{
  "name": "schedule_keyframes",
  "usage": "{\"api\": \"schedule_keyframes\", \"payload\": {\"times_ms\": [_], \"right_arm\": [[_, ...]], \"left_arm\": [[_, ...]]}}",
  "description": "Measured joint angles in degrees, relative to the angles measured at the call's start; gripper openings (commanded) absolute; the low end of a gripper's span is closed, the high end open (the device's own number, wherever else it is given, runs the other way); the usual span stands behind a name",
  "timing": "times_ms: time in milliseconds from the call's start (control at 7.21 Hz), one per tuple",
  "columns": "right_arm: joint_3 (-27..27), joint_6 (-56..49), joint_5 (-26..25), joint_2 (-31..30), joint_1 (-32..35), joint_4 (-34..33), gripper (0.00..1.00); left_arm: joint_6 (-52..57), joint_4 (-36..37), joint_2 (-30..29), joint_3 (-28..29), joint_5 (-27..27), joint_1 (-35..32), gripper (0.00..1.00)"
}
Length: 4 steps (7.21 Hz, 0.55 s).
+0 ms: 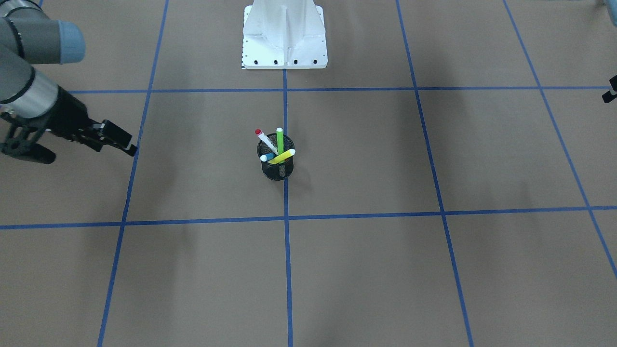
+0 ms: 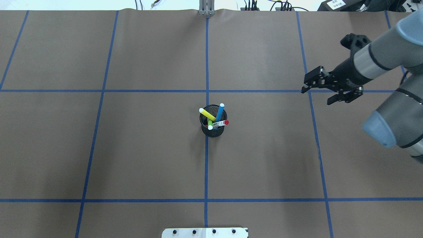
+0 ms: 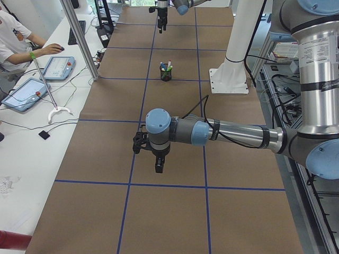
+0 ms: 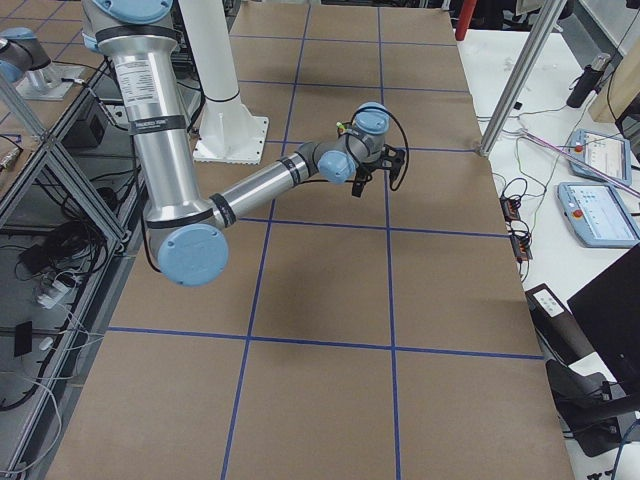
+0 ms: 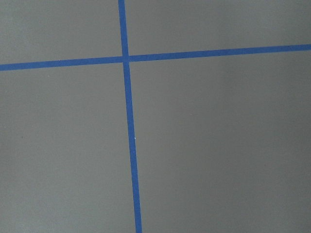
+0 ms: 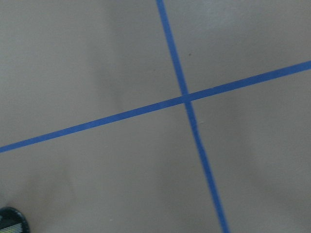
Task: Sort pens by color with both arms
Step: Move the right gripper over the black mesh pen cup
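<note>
Next, I close my right gripper on the upper end of the blue pen (image 1: pixel 266 157), where the blue pen leans against the rim of the black wire-mesh cup.
A black wire-mesh cup (image 1: pixel 277 169) (image 2: pixel 213 131) stands at the table's centre on a blue tape line and holds all the pens. The white pen with a red cap (image 1: pixel 264 140) (image 2: pixel 220 123), the green pen (image 1: pixel 280 140), the yellow pen (image 2: pixel 207 114) and the blue pen (image 2: pixel 219 112) lean against its rim. My right gripper (image 2: pixel 315 97) (image 1: pixel 89 153) hovers open and empty far to the cup's side. My left gripper (image 3: pixel 157 161) hangs over bare table well away from the cup; I cannot tell whether it is open or shut.
The white pedestal base (image 1: pixel 284 36) stands at the robot's edge of the table. Blue tape lines (image 5: pixel 127 121) divide the brown surface into squares. A person sits at a side desk with tablets (image 3: pixel 24 94), past a metal post (image 3: pixel 79 37).
</note>
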Motion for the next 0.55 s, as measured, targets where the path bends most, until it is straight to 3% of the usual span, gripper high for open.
{"api": "schedule_keyframes", "payload": {"times_ms": [277,555], "right_arm": [[-0.3,7.8,-5.1,8.5,-7.0,-5.8,0.97],[-0.7,9.6,-6.9,12.4,-10.2,-8.1,0.98]], "left_arm": [[0.0,0.0,0.0,0.1,0.0,0.0,1.0],[0.0,0.0,0.0,0.1,0.0,0.0,1.0]]}}
